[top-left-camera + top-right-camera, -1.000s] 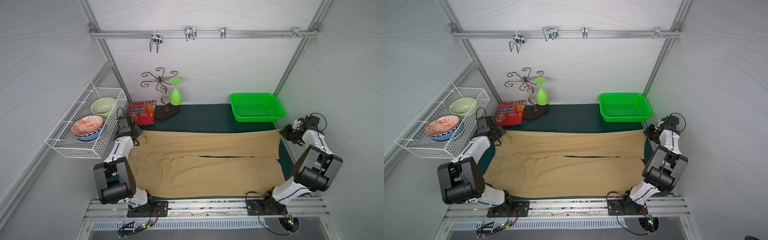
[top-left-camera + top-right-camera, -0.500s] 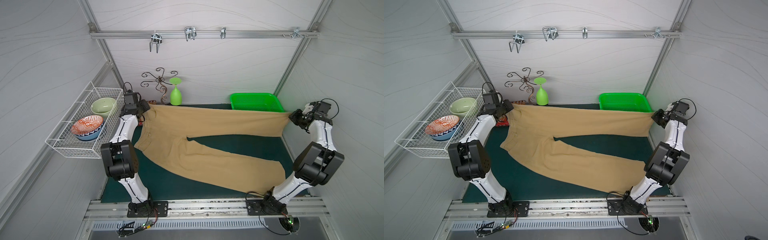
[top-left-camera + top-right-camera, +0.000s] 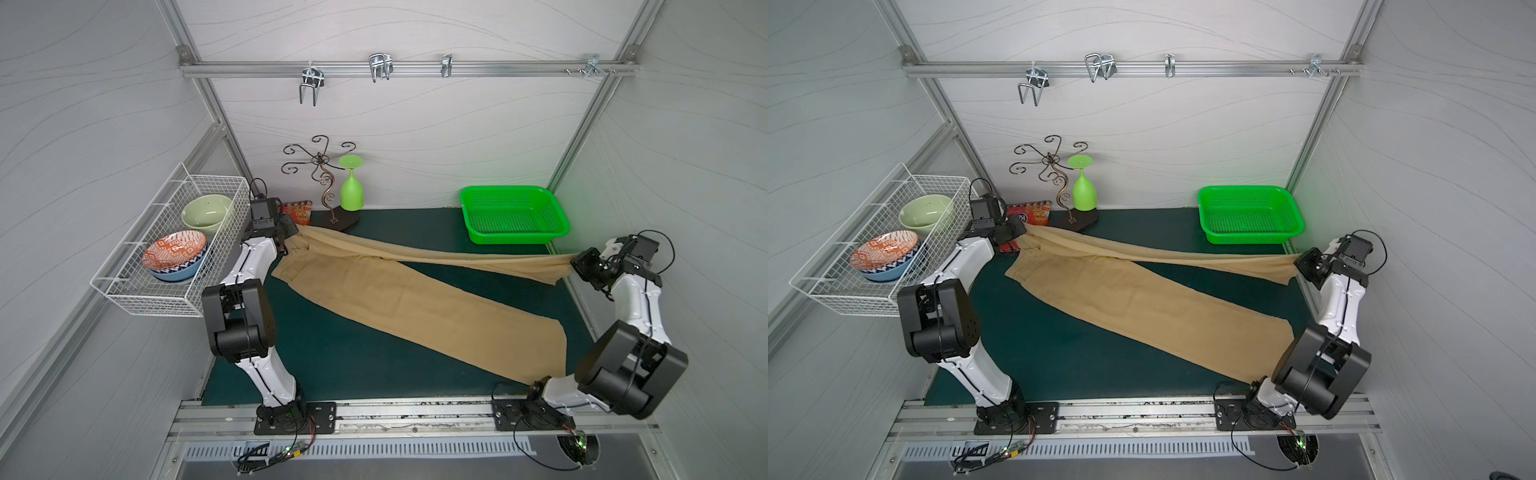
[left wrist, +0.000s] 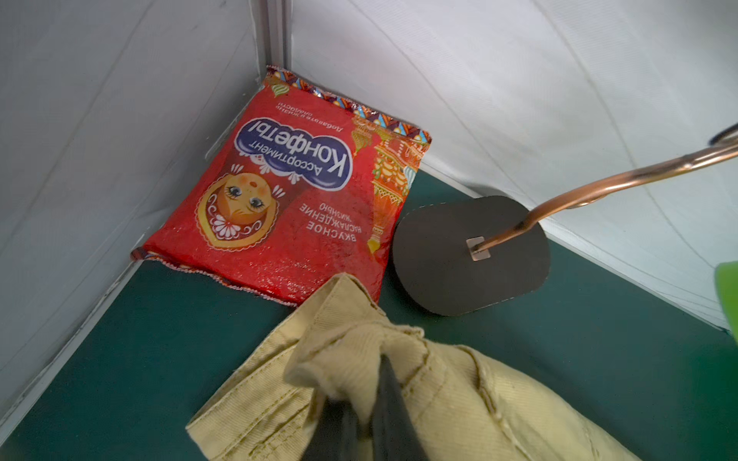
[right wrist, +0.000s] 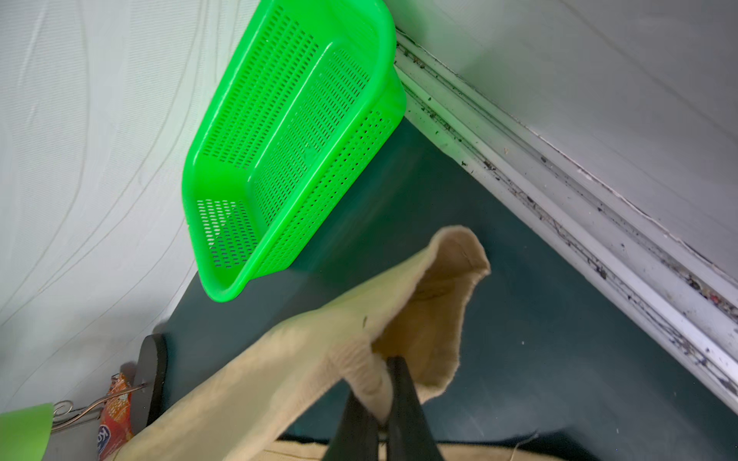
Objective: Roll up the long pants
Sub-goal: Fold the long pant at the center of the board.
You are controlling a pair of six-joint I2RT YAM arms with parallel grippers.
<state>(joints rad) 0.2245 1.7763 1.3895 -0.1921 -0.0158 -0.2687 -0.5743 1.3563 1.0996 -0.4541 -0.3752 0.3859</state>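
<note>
Next, I let go of the far leg's cuff with my right gripper on top of the flat leg (image 3: 524, 354), close to the flat leg's own cuff.
The tan long pants (image 3: 395, 299) (image 3: 1142, 299) stretch across the dark green mat. My left gripper (image 3: 292, 233) (image 3: 1020, 227) is shut on a waistband corner at the back left. My right gripper (image 3: 575, 266) (image 3: 1300, 264) is shut on the far leg's cuff at the right wall. That leg hangs taut between them as a narrow band. The other leg lies flat, running diagonally to the front right. In the left wrist view the left gripper (image 4: 371, 383) pinches bunched waistband cloth (image 4: 459, 399). In the right wrist view the right gripper (image 5: 383, 383) pinches the open cuff (image 5: 435, 311).
A green plastic basket (image 3: 513, 214) (image 5: 287, 131) stands at the back right. A red candy bag (image 4: 287, 191), a metal stand's dark base (image 4: 467, 255) and a green goblet (image 3: 351, 189) sit at the back left. A wire basket (image 3: 174, 245) holding bowls hangs on the left wall.
A second ago the pants lay flat. Both grippers lifted the far edge up and back, then came down a little. The far leg is now taut and the near leg has swung diagonal.
</note>
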